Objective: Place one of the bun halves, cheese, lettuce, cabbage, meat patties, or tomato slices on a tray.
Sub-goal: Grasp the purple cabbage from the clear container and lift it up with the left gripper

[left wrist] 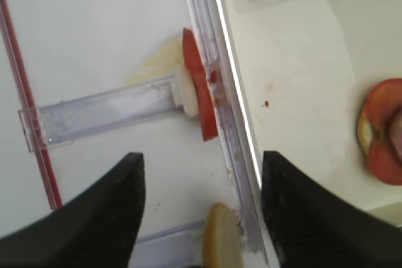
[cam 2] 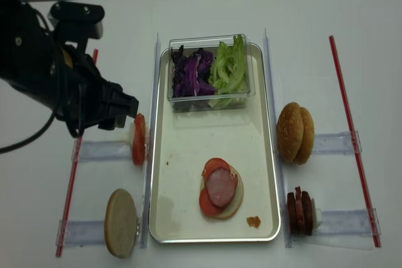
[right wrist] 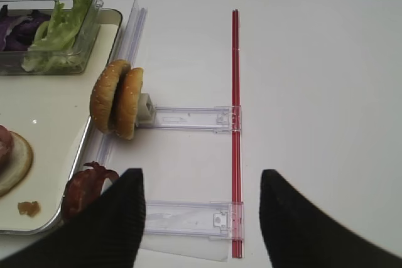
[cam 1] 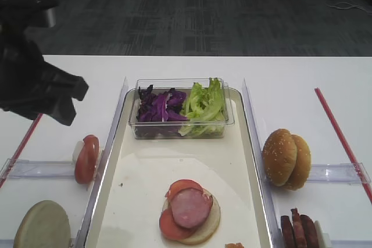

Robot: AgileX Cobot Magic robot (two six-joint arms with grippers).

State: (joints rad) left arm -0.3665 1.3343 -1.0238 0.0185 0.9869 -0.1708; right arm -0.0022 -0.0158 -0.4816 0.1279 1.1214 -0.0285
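I will next move my left gripper to the far part of the cabbage (cam 2: 191,65), next to the lettuce in the clear tub, and close it there.
The tray (cam 1: 145,172) (cam 2: 185,149) bears a flat bun half topped with tomato slices and a pink meat slice (cam 1: 189,208) (cam 2: 220,187). A clear tub on it holds cabbage (cam 1: 160,107) and lettuce (cam 1: 204,103). Racks hold two bun halves (cam 1: 286,158) (right wrist: 117,98), meat patties (cam 2: 300,209) (right wrist: 88,186), tomato slices (cam 2: 139,139) (left wrist: 200,92) and another bun half (cam 2: 120,222) (left wrist: 221,240). My left gripper (left wrist: 201,158) hovers open above the left racks, holding nothing. My right gripper (right wrist: 201,174) is open short of the right racks, empty. No cheese is in view.
Clear acrylic racks (cam 2: 103,150) (right wrist: 188,118) flank the tray on both sides. Red strips (cam 2: 348,123) (right wrist: 235,123) run along the outer ends of the racks. A small orange crumb (cam 2: 253,221) lies in the tray's near right corner. The left arm (cam 2: 56,73) looms over the table's left.
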